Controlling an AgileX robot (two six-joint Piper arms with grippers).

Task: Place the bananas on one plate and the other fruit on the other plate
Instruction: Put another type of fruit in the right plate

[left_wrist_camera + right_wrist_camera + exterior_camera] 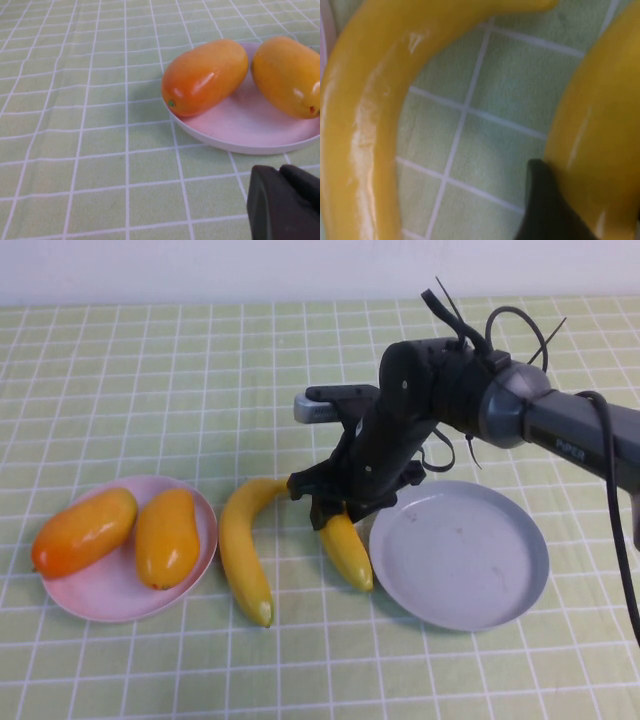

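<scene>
The long banana beside the pink plate is next for my right gripper, which should close on its near half (244,570) (365,215), just past the middle.
Two orange-yellow mangoes (84,530) (166,537) lie on the pink plate (100,598) at the left. The grey-blue plate (460,555) at the right holds nothing. One long banana (240,550) lies on the cloth beside the pink plate. A shorter banana (348,552) lies just left of the grey plate. My right gripper (335,510) is down over its upper end, and one finger (545,205) presses against it (600,130). My left gripper (280,172) is shut and empty near the pink plate (245,130), out of the high view.
The table is covered by a green checked cloth (150,370). The right arm (520,410) with its cables reaches in from the right above the grey plate. The long banana (365,125) curves close beside the right gripper.
</scene>
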